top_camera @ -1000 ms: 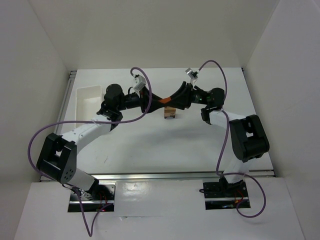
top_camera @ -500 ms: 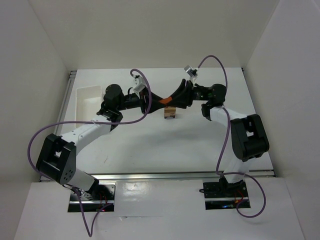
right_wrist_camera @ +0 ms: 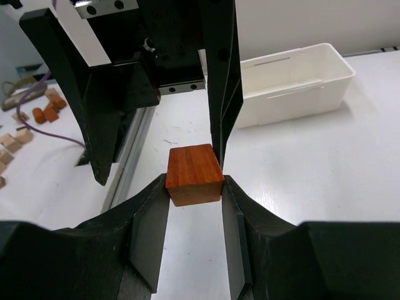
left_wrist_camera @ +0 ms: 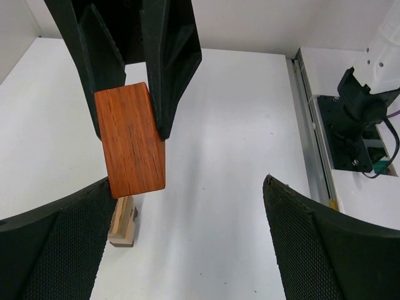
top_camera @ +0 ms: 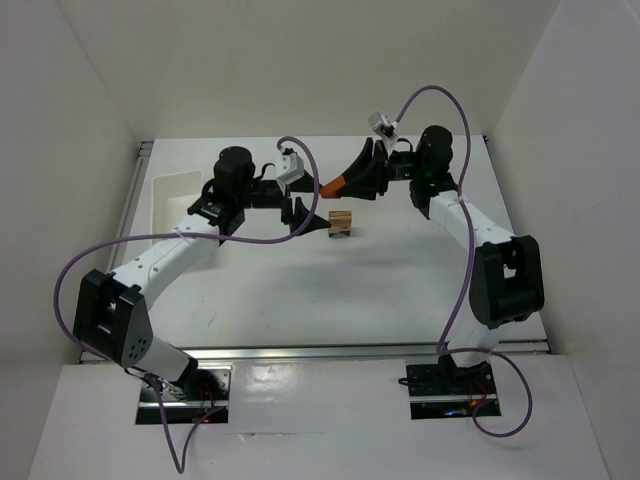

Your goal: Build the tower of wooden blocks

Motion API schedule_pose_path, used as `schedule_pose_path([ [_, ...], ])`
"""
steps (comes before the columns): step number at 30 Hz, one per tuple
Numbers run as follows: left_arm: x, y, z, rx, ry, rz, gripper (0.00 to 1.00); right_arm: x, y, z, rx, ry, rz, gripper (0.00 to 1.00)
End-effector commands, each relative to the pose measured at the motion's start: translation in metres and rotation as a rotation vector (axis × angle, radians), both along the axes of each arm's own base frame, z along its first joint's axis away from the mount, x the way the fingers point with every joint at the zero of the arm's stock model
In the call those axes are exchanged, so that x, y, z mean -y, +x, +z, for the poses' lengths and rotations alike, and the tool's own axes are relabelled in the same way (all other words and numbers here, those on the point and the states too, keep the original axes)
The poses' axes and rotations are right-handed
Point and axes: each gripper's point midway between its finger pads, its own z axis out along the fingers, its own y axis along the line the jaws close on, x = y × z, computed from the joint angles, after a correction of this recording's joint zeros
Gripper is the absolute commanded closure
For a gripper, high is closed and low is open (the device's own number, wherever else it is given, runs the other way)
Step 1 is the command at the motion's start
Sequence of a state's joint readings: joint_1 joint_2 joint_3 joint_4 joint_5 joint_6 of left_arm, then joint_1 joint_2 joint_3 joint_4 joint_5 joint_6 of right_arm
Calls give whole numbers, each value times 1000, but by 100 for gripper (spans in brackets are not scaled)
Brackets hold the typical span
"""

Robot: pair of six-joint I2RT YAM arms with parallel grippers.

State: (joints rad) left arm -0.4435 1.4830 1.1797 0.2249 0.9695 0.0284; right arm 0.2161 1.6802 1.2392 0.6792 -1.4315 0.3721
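Observation:
The orange-red block points endwise out of my right gripper. Next, my left gripper takes its loose end (left_wrist_camera: 138, 175) before my right gripper opens and grips it again.
The orange-red block (right_wrist_camera: 194, 173) is pinched between the fingers of my right gripper (right_wrist_camera: 194, 185), which is shut on it. In the top view that block (top_camera: 333, 187) hangs in the right gripper (top_camera: 340, 185), above and just behind the small wood block tower (top_camera: 341, 224). The tower has light tan pieces. My left gripper (top_camera: 305, 213) stands wide open just left of the tower, holding nothing. In the left wrist view the block (left_wrist_camera: 131, 140) hangs above the tower (left_wrist_camera: 123, 220), apart from the left gripper (left_wrist_camera: 187, 187).
A white plastic tray (top_camera: 165, 195) sits at the back left, also seen in the right wrist view as the tray (right_wrist_camera: 294, 81). Several loose wooden blocks (right_wrist_camera: 25, 128) lie beyond the metal rail (right_wrist_camera: 128, 156). A metal rail (left_wrist_camera: 309, 144) runs along the table edge.
The left gripper has opened and let go of the orange-red block. The right gripper keeps the block and has moved it up and toward the back.

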Motion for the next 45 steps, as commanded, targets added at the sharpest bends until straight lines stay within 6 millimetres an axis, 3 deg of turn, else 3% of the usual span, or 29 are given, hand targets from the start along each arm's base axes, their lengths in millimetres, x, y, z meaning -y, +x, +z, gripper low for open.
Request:
schedule_pose_path([
  [1, 6, -25, 1, 6, 19, -148, 1, 7, 22, 3, 99, -40, -157, 100],
  [5, 8, -16, -1, -3, 20, -124, 1, 8, 30, -6, 60, -103, -170, 100],
  [10, 7, 5, -7, 18, 80, -49, 1, 8, 24, -12, 63, -199, -167, 100],
  [11, 7, 4, -7, 17, 86, -50, 6, 4, 20, -16, 106, -209, -142, 100],
  [15, 10, 12, -10, 17, 103, -59, 8, -2, 15, -24, 155, -251, -140, 100],
  [19, 14, 11, -6, 25, 103, -104, 18, -7, 11, -30, 160, -292, -119, 100],
  [21, 15, 15, -16, 1, 120, -108, 22, -8, 9, -33, 164, -282, -95, 100],
  [22, 16, 14, -11, 15, 115, -117, 29, -8, 9, -33, 164, -282, -95, 100],
  [23, 15, 14, -20, -13, 131, -121, 37, -8, 9, -33, 164, -282, -95, 100],
  [24, 15, 14, -16, 5, 133, -123, 52, -9, 11, -31, 179, -277, -97, 100],
  [28, 16, 16, -19, 2, 139, -126, 78, -8, 8, -24, 196, -271, -100, 100],
  [32, 15, 18, -21, 6, 150, -116, 100, -10, 13, -16, 231, -255, -108, 100],
  [35, 15, 19, -19, 20, 144, -115, 100, -11, 9, -14, 215, -239, -90, 100],
  [39, 19, 18, -24, -22, 106, -118, 100, -13, 10, -5, 253, -199, -103, 60],
  [41, 20, 15, -15, -83, 57, -86, 100, -12, 1, 10, 245, -164, -125, 54],
  [43, 19, 18, -10, -115, -24, -43, 100, -5, 3, 11, 237, -126, -174, 51],
  [44, 18, 15, -1, -106, -59, -27, 100, -3, -1, 23, 272, -103, -210, 50],
  [45, 17, 13, -1, -104, -104, -18, 100, 2, 0, 20, 270, -75, -241, 46],
])
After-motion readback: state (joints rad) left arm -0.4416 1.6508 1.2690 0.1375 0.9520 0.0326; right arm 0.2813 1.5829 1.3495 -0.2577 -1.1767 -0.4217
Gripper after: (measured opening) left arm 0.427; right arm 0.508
